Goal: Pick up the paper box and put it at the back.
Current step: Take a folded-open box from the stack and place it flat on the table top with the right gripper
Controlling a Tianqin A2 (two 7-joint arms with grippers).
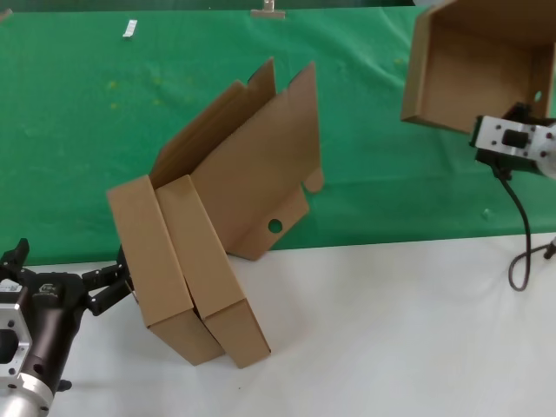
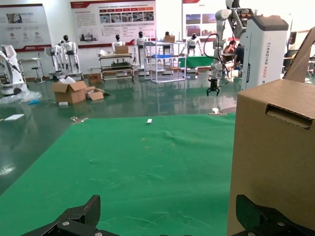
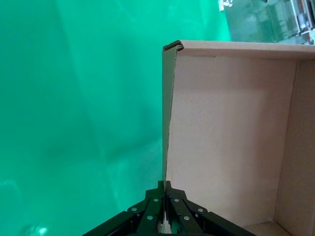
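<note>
The robot's right gripper needs to release the paper box on the green cloth [image 1: 459,132] just behind the black cable.
My right gripper [image 1: 523,109] is shut on the wall of one brown paper box [image 1: 473,65] and holds it open side toward me, lifted over the green cloth [image 1: 104,130] at the far right. In the right wrist view the shut fingertips [image 3: 167,189] pinch the thin edge of the box [image 3: 231,137]. Two more boxes alike [image 1: 165,261] [image 1: 221,287] lean together, tilted, at the cloth's front edge, lids raised; one flap shows a round hole [image 1: 274,226]. My left gripper [image 1: 117,282] is open and empty, right beside the nearer leaning box [image 2: 275,162].
The white tabletop [image 1: 391,330] runs along the front. A small white strip [image 1: 129,29] and a small tan piece [image 1: 268,10] lie at the cloth's far edge. A black cable [image 1: 521,248] hangs from my right wrist onto the table.
</note>
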